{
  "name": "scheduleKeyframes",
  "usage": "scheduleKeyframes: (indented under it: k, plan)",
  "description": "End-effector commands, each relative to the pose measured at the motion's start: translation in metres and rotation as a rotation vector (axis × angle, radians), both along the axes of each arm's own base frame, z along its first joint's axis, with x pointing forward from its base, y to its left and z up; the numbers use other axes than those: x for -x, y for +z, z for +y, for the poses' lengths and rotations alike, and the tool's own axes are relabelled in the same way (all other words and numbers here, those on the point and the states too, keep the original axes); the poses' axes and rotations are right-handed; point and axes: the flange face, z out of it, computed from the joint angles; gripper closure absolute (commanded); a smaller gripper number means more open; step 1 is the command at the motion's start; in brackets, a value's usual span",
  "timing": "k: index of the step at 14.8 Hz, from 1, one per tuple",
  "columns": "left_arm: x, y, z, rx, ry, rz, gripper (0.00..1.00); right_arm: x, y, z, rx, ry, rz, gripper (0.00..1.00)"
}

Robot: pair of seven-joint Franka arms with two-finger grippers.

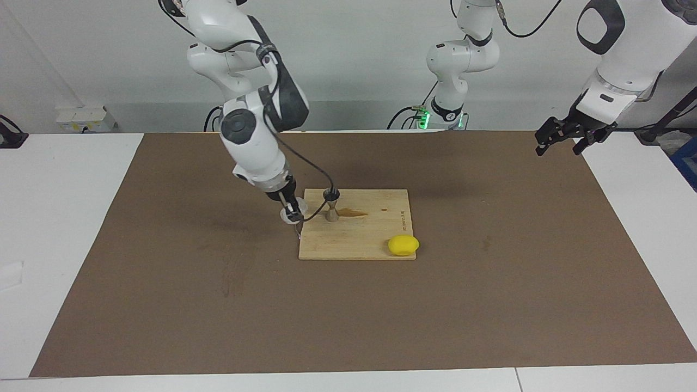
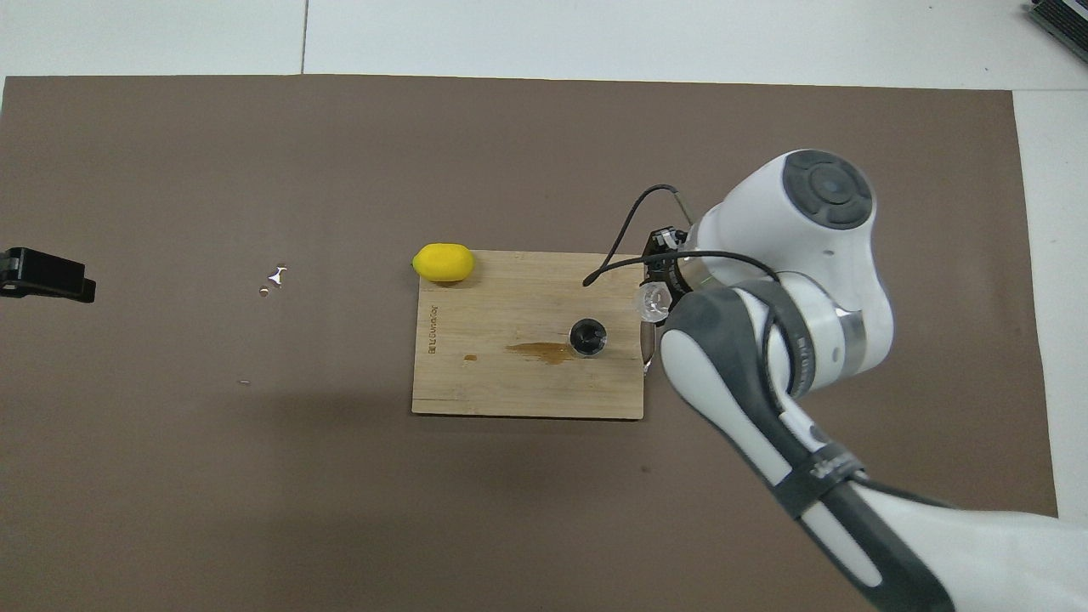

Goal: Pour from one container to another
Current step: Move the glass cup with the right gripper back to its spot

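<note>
My right gripper needs to release the clear cup on the brown mat [image 2: 775,285] past the handle of the wooden board. The cup is tilted low over the board's edge.
The silvery hourglass jigger [image 1: 331,207] stands upright on the wooden board [image 1: 375,239], on the part of it nearer to the robots. It shows from above in the overhead view [image 2: 587,337]. My right gripper [image 1: 291,209] is shut on the clear cup [image 1: 294,212] and holds it tilted, low over the board's edge toward the right arm's end, beside the jigger and apart from it. The overhead view shows the cup [image 2: 653,303] at the gripper [image 2: 659,289]. My left gripper [image 1: 560,140] is open and waits high over the mat's edge; it also shows in the overhead view [image 2: 47,276].
A yellow lemon [image 1: 403,245] lies at the board's corner farther from the robots, also in the overhead view [image 2: 443,262]. A brown wet streak [image 2: 540,350] marks the board [image 2: 510,289] beside the jigger. Spilled drops [image 2: 274,276] lie on the brown mat.
</note>
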Motion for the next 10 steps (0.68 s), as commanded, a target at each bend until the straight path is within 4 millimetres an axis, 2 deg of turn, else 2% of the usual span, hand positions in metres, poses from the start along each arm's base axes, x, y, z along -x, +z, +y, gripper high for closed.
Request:
scheduleKeyframes:
  k: [1, 4, 6, 10]
  plan:
    - [0.003, 0.002, -0.004, -0.012, 0.008, -0.008, 0.00, -0.003, -0.027, -0.072, -0.143, -0.031, 0.002, 1.00]
    - [0.003, 0.002, -0.005, -0.012, 0.006, -0.008, 0.00, -0.008, -0.057, -0.132, -0.225, -0.063, 0.019, 1.00]
    - [0.003, 0.003, -0.005, -0.012, 0.006, -0.009, 0.00, -0.011, -0.074, -0.156, -0.273, -0.063, 0.016, 1.00]
    - [0.002, 0.003, -0.005, -0.012, 0.006, -0.019, 0.00, -0.022, -0.094, -0.197, -0.339, -0.069, 0.038, 1.00]
